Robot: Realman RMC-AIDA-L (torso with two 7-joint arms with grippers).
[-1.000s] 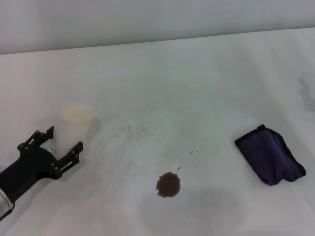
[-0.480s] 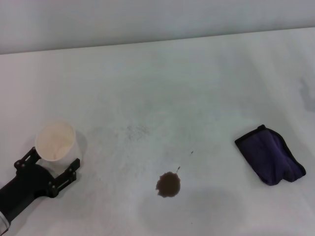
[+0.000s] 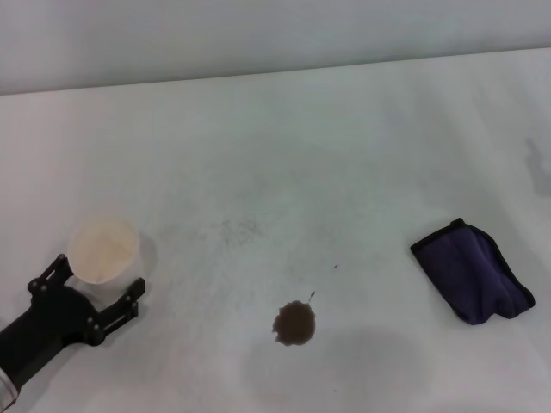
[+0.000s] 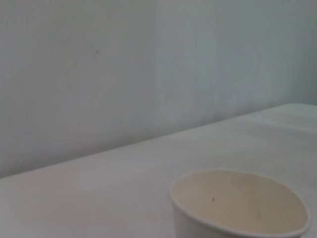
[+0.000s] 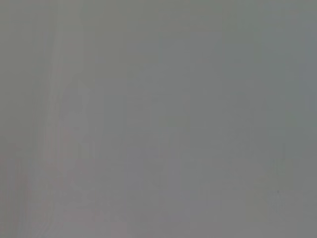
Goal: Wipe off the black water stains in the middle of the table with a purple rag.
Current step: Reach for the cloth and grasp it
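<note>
The purple rag has to wipe the black water stain, so next my right gripper closes on the middle of the folded purple rag [image 3: 479,265].
The black water stain [image 3: 294,323] is a small dark brown blot on the white table [image 3: 344,146], near the front middle, with tiny specks just beyond it. The purple rag [image 3: 473,271] lies folded at the right, apart from the stain and untouched. My left gripper [image 3: 100,275] is at the front left, far from both; its fingers are wide open beside a white paper cup [image 3: 103,249] that stands upright on the table. The cup also fills the near part of the left wrist view [image 4: 237,208]. My right gripper is out of view; its wrist view shows only plain grey.
Faint grey speckled smudges [image 3: 237,229] mark the table left of centre, and another smudge [image 3: 538,163] lies near the right edge. A pale wall runs behind the table's far edge [image 3: 275,73].
My left gripper moved toward the front left with the paper cup, then shifted slightly to the right. The rag and the stain have not moved.
</note>
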